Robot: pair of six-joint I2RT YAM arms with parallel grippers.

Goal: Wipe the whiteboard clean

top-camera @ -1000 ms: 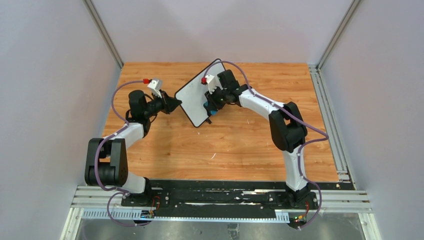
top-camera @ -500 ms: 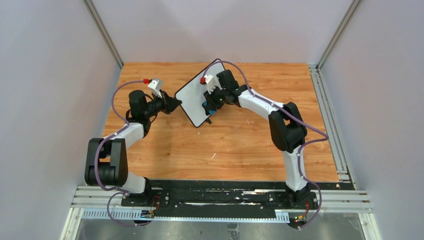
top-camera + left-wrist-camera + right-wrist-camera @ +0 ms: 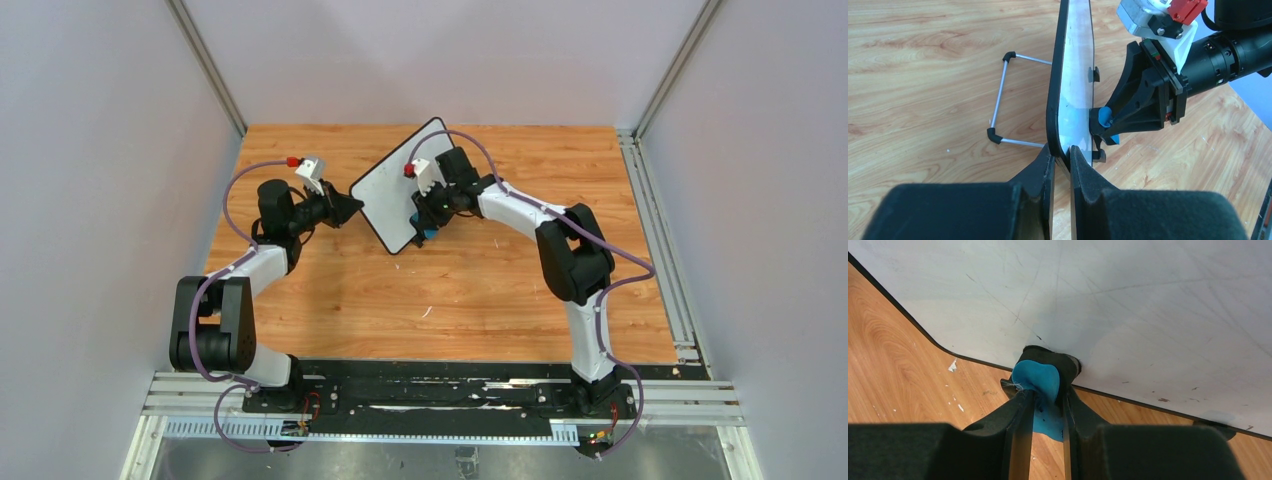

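I should use my right gripper to set the blue eraser down on the bare wood (image 3: 512,265) between the whiteboard and the black elbow of my arm.
The whiteboard (image 3: 388,192) stands tilted on the wooden table, white with a black frame. In the right wrist view its face (image 3: 1128,305) shows only faint scratches and a few small dark specks near the lower edge. My left gripper (image 3: 350,207) is shut on the board's left edge (image 3: 1060,125). My right gripper (image 3: 420,222) is shut on the blue eraser (image 3: 1037,382) and presses it against the board's lower edge. The eraser also shows in the left wrist view (image 3: 1106,121).
The board's wire stand (image 3: 1000,102) with black corner caps rests on the table behind the board. Small white crumbs (image 3: 953,366) lie on the wood below the board. Grey walls enclose the table on three sides.
My right gripper with the eraser has shifted slightly down and to the right along the board's lower part. The left arm and the board have not visibly moved.
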